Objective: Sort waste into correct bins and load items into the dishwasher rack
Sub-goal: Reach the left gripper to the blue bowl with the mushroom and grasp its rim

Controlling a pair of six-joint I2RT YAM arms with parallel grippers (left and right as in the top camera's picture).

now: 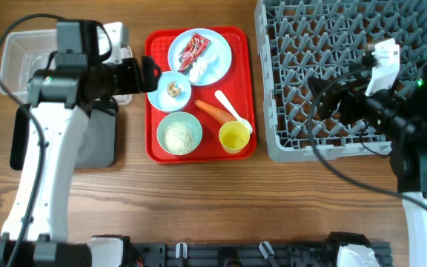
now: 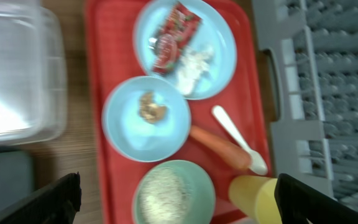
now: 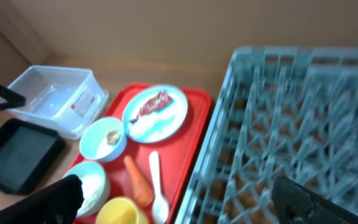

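Note:
My left gripper is going to grab, next, the rim (image 1: 188, 102) (image 2: 187, 135) nearest the carrot's end on the small light-blue bowl that holds the brown scrap.
On the red serving tray (image 1: 154, 148), a light-blue plate (image 1: 215, 44) holds the red wrapper (image 1: 195, 47) and the white paper scrap (image 1: 198, 71). A small light-blue bowl (image 1: 161, 95) holds the brown scrap (image 1: 173, 88). The carrot (image 1: 213, 111), white spoon (image 1: 233, 111), yellow cup (image 1: 233, 137) and pale-green bowl (image 1: 179, 135) of rice grains lie in front. My left gripper (image 1: 151, 74) is open and empty above the tray's left edge; in its wrist view (image 2: 178, 202) it hangs over the small light-blue bowl. My right gripper (image 1: 322, 93) is open and empty over the grey rack (image 1: 347, 44).
The clear tub (image 1: 21, 59) stands at the far left, partly under my left arm. The black tray (image 1: 98, 144) lies just in front of it. The rack's left wall (image 1: 269, 126) stands close beside the red tray's right edge.

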